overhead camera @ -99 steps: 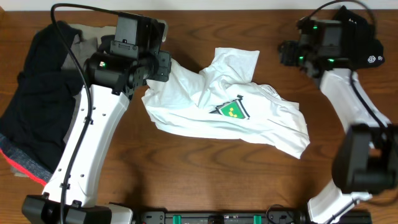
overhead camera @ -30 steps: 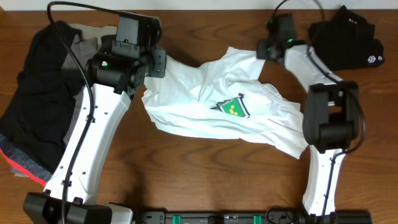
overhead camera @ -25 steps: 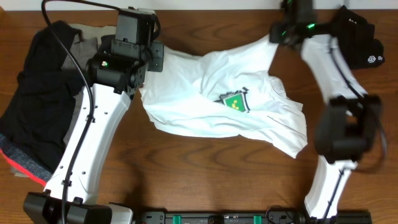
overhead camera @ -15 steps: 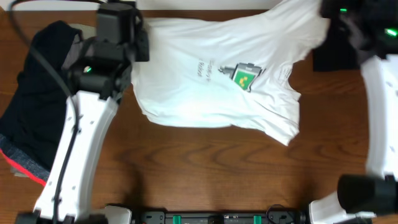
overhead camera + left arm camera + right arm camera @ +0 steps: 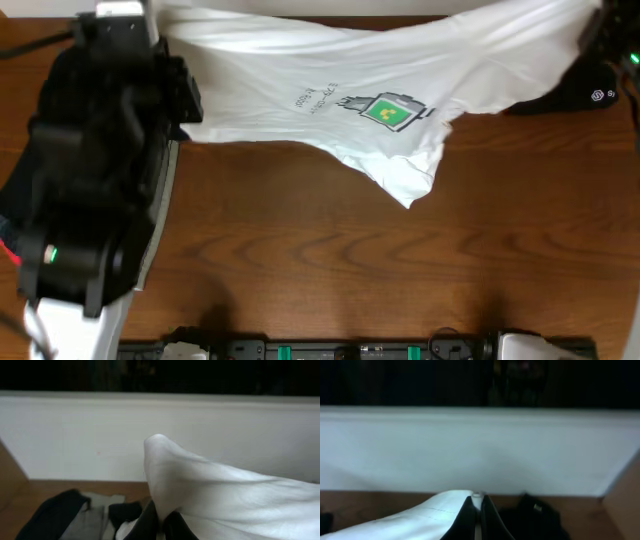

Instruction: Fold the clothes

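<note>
Next, the left gripper releases the white T-shirt's bunched fold on the bare brown table (image 5: pixel 268 220) close to the dark pile.
A white T-shirt (image 5: pixel 340 70) with a small green print (image 5: pixel 388 110) hangs stretched across the far side of the table, its lower corner drooping toward the middle. My left gripper (image 5: pixel 162 517) is shut on one upper corner of the shirt (image 5: pixel 225 500), raised above the table's far left. My right gripper (image 5: pixel 477 505) is shut on the other corner of the shirt (image 5: pixel 410 520) at the far right. In the overhead view the left arm (image 5: pixel 100 170) fills the left side, and both sets of jaws are hidden there.
A black folded garment (image 5: pixel 585 95) lies at the far right, also below my right gripper (image 5: pixel 535 515). A dark pile (image 5: pixel 20 190) with a red hem (image 5: pixel 8 250) lies at the left, with dark (image 5: pixel 55 515) and grey (image 5: pixel 95 520) pieces. Brown table (image 5: pixel 350 260); white wall behind.
Both arms have risen and moved apart toward the far edge, lifting the T-shirt off the table and pulling it out flat between them.
</note>
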Available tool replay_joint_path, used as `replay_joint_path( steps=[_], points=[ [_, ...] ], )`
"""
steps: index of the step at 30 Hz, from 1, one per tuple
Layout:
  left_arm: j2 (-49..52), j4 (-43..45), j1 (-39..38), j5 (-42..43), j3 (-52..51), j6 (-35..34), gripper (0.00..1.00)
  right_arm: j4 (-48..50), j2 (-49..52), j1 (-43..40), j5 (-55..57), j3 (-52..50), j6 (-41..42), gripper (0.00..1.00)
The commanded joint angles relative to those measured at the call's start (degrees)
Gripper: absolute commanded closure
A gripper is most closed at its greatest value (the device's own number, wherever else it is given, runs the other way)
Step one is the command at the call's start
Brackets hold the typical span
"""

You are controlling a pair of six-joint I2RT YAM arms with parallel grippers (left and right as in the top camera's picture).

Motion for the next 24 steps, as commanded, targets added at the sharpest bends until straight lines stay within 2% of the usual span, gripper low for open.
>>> replay_joint_path(
  steps=[1, 7, 14, 19, 24],
  points=[
    [-3.96, 0.37, -1.44, 0.94, 1.29, -0.33, 0.94, 0.22, -4.11, -0.70, 0.26, 0.26, -3.48, 0.99],
    [-3.21, 1.03, -1.68, 0.90, 1.29, -0.28, 0.94, 0.17, -4.37, -0.70, 0.20, 0.24, -3.76, 0.99],
    [7.87, 4.28, -1.64, 0.72, 1.29, 0.48, 0.95, 2.08, 2.64, -0.70, 0.24, 0.24, -4.72, 0.99],
    [17.29, 13.77, -1.55, 0.72, 1.29, 1.68, 0.94, 8.02, 10.32, -0.90, 0.24, 0.24, -5.66, 0.99],
    [24.94, 28.20, -1.46, 0.74, 1.31, 3.82, 0.94, 19.32, 17.55, -2.08, 0.76, 0.24, -6.47, 0.99]
  ],
)
